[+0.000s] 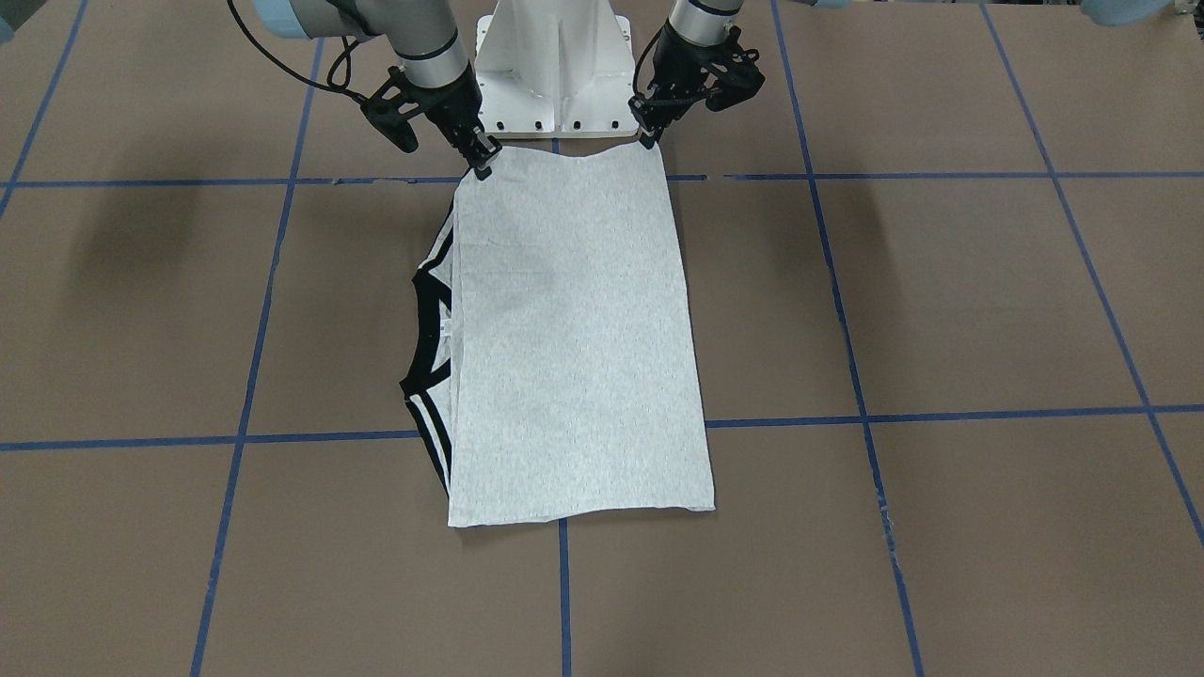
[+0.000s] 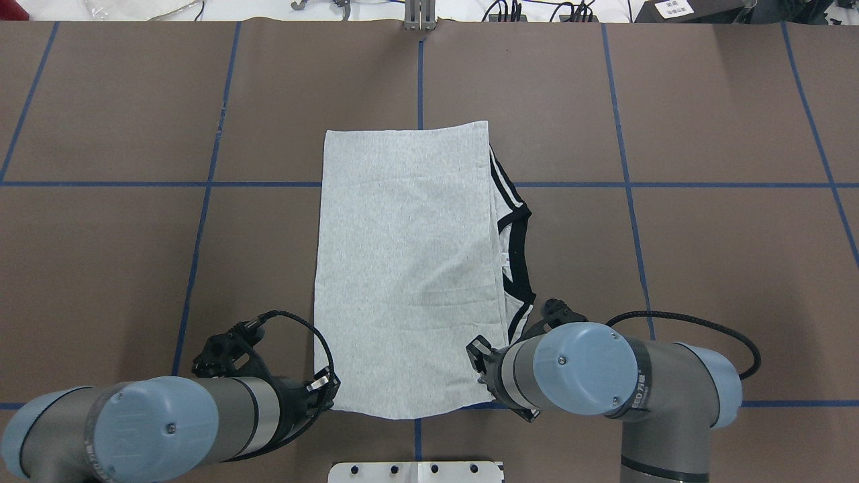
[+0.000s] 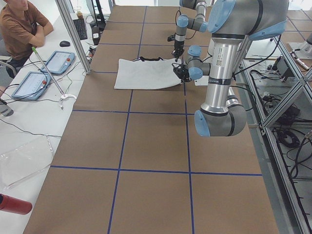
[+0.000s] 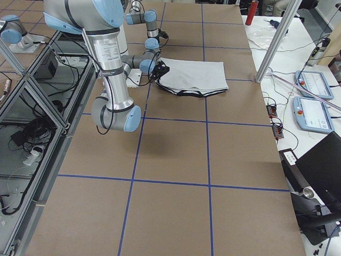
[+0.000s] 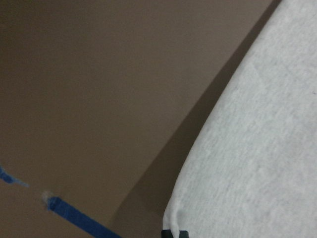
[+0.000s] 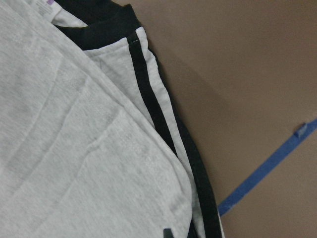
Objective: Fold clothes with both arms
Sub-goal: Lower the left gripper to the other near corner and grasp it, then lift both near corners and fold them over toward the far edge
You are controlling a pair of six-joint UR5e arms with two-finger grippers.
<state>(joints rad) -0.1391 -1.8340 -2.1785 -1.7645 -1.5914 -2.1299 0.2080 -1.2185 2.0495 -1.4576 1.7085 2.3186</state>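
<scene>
My left gripper is to let go of the near corner of the grey T-shirt on its long side edge (image 1: 717, 462), just short of the T-shirt's far corner.
The grey T-shirt (image 1: 574, 338) lies folded into a long rectangle on the brown table, plain side up. Its black neckband (image 2: 513, 251) and black shoulder stripes stick out along the edge on my right side. The print is hidden. My left gripper (image 1: 647, 139) is shut on the shirt's near corner on my left, seen also from overhead (image 2: 329, 392). My right gripper (image 1: 483, 162) is shut on the other near corner (image 2: 478, 359). Both wrist views show the cloth (image 5: 257, 148) (image 6: 74, 148) held slightly off the table, casting a shadow.
The white pedestal (image 1: 555, 75) stands just behind the shirt's near edge, between the arms. Blue tape lines (image 1: 875, 414) grid the table. An operator (image 3: 19, 29) sits by control tablets (image 3: 58, 61) beyond the table's far side. A red bottle (image 3: 14, 204) lies there too.
</scene>
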